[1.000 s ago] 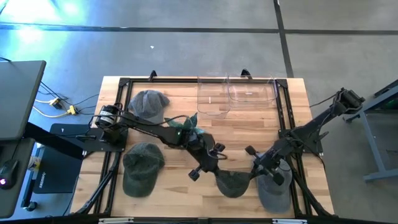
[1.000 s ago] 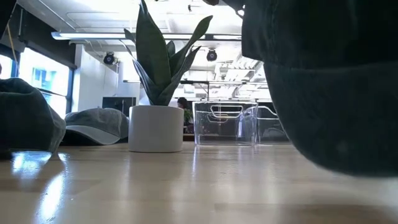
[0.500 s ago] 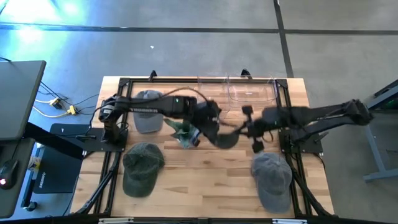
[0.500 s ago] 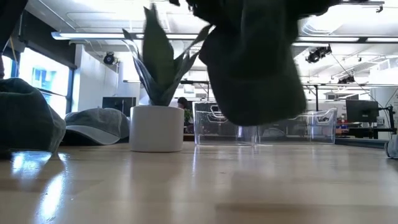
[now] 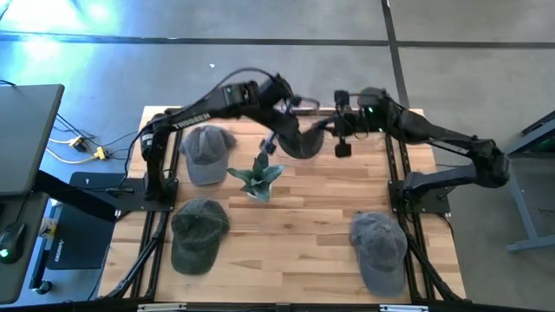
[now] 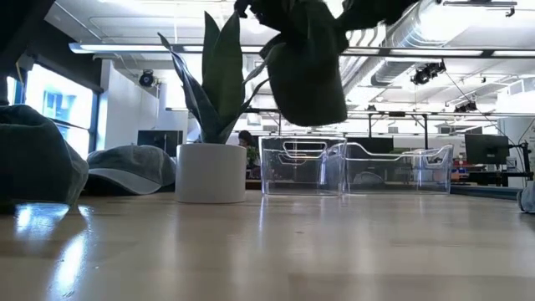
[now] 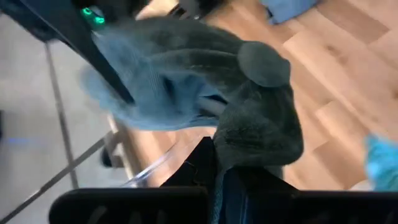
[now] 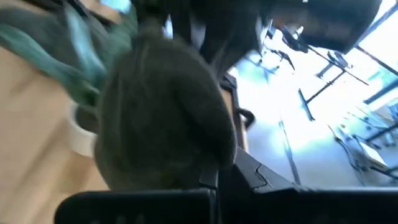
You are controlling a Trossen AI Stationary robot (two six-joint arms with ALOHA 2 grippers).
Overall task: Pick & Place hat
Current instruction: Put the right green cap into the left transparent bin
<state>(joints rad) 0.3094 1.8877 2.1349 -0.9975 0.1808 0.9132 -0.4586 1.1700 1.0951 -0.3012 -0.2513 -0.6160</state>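
The robot's left gripper will release the dark green hat in the clear bin [image 5: 297, 128] that is closest to the potted plant.
A dark green hat [image 5: 300, 141] hangs in the air near the table's far edge, just short of the clear bins [image 6: 393, 171]. In the low view the hat [image 6: 309, 71] hangs well above the bins' rims. My left gripper [image 5: 283, 130] is shut on the hat's left side and my right gripper [image 5: 326, 130] is shut on its right side. The left wrist view shows the hat [image 7: 249, 106] right ahead of its fingers, and so does the right wrist view [image 8: 161, 118]. My left gripper pinches a bunched edge of the hat [image 7: 245, 155] between its two fingers, slanting down from the table's left. The hat is lifted clear and sags below the fingers. My right gripper pinches the hat's opposite edge [image 8: 208, 158], coming nearly level from the table's right. Which part of the hat that is, crown or brim, I cannot tell.
A grey hat [image 5: 206, 152] lies at the far left, a dark green one [image 5: 199, 234] at the near left, another grey one [image 5: 381, 251] at the near right. A potted plant [image 5: 257, 178] stands left of centre, just before the carried hat.
Both grippers, still shut, have carried the hat up from the table's near middle toward the far edge. The hat has been lifted clear of the table and now hangs just short of the clear bins. Both grippers have tipped from pointing steeply down toward level.
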